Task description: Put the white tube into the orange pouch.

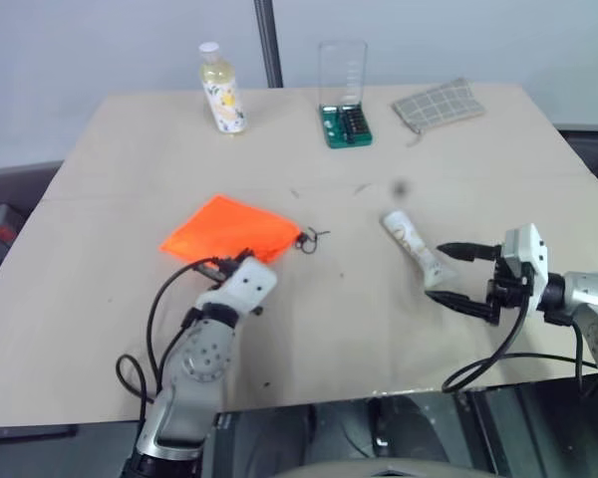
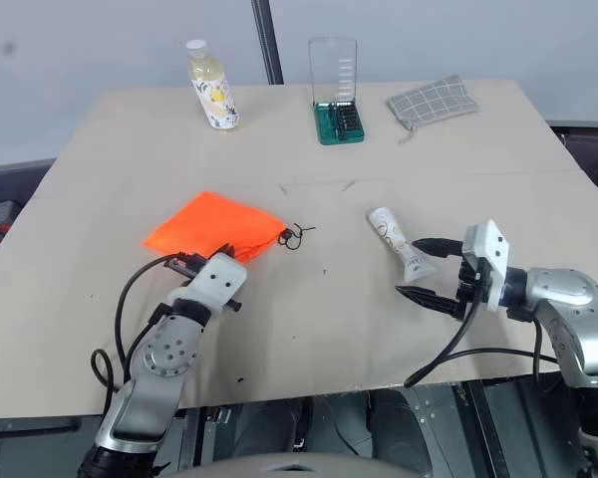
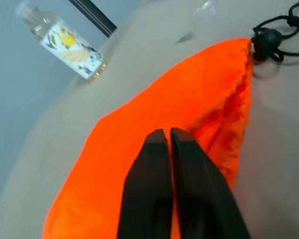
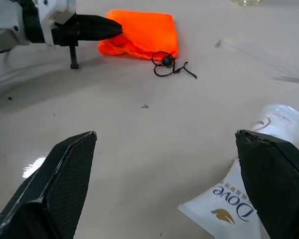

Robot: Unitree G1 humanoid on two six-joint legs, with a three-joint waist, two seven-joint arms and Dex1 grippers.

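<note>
I can see the orange pouch's opening lying flat beyond my left gripper's pinch, so next I open my left gripper, take the pouch's rim nearer the drawstring (image 3: 240, 74) and lift it.
The orange pouch (image 1: 229, 229) lies flat on the tan table, left of centre, its dark drawstring ring (image 1: 311, 239) at the right corner. My left gripper (image 3: 167, 133) is level at the pouch's near edge, its black fingers pressed together on the fabric there. The white tube (image 1: 411, 242) lies right of centre, cap end away from me and crimped end (image 4: 224, 211) towards me. My right gripper (image 1: 442, 273) stands wide open, one finger on each side of the crimped end, not touching it.
At the table's far side stand a white-capped bottle of yellow liquid (image 1: 222, 92), a green bit set in a clear case (image 1: 345, 110) and a grey checked pouch (image 1: 439, 103). A dark pole (image 1: 269, 40) rises behind the table.
</note>
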